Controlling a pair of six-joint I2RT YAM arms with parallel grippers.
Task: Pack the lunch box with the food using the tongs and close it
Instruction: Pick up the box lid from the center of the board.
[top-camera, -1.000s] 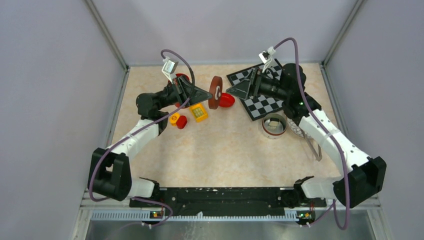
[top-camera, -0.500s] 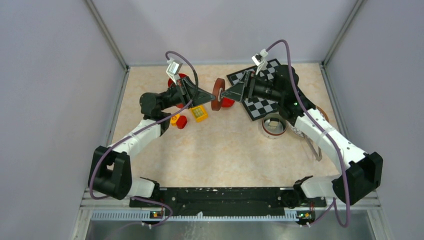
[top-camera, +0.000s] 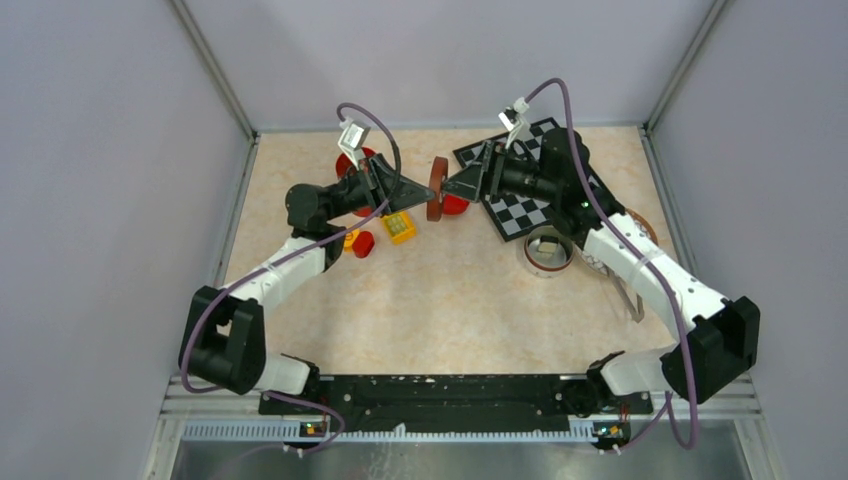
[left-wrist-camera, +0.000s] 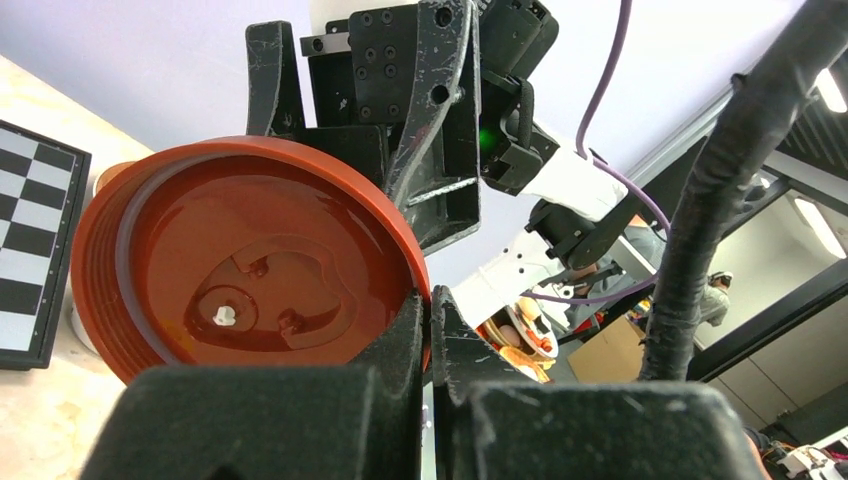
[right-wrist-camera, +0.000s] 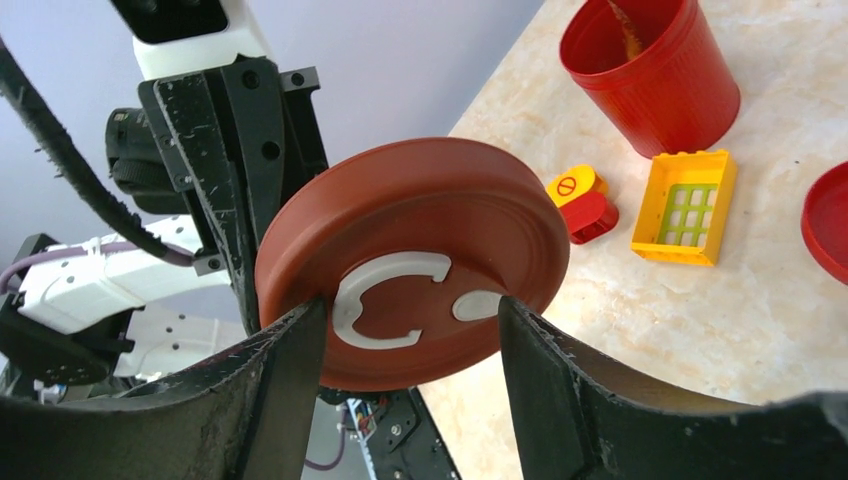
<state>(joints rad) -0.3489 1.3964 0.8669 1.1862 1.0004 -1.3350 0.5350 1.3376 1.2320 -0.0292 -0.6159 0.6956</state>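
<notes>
I see the white handle lying folded toward the lid's side, so I will swing the handle upright with my right gripper and pinch its middle (right-wrist-camera: 347, 305) before covering the lunch box.
My left gripper (top-camera: 428, 187) (left-wrist-camera: 430, 300) is shut on the rim of a red-brown round lid (top-camera: 437, 187) (left-wrist-camera: 250, 270), which it holds upright on edge above the table's far middle. Facing it, my right gripper (top-camera: 449, 187) (right-wrist-camera: 405, 310) stands open, its fingers spread just in front of the lid's (right-wrist-camera: 420, 260) outer face, gripping nothing. The steel lunch box (top-camera: 548, 252) stands uncovered under the right arm. The tongs (top-camera: 630, 295) lie beside it at the right. The tongs rest on the patterned plate (top-camera: 638, 226), which is mostly hidden by the right arm.
A chessboard (top-camera: 530, 205) lies at the back right. A red cup (top-camera: 352, 163) (right-wrist-camera: 650, 70), a yellow block (top-camera: 398, 226) (right-wrist-camera: 688, 205), a small red-and-yellow block (top-camera: 357, 240) and a red bowl (top-camera: 457, 204) sit below the lid.
The right gripper has travelled left to the lid, its jaws narrowing slightly. The left gripper has shifted a little right, still holding the lid.
</notes>
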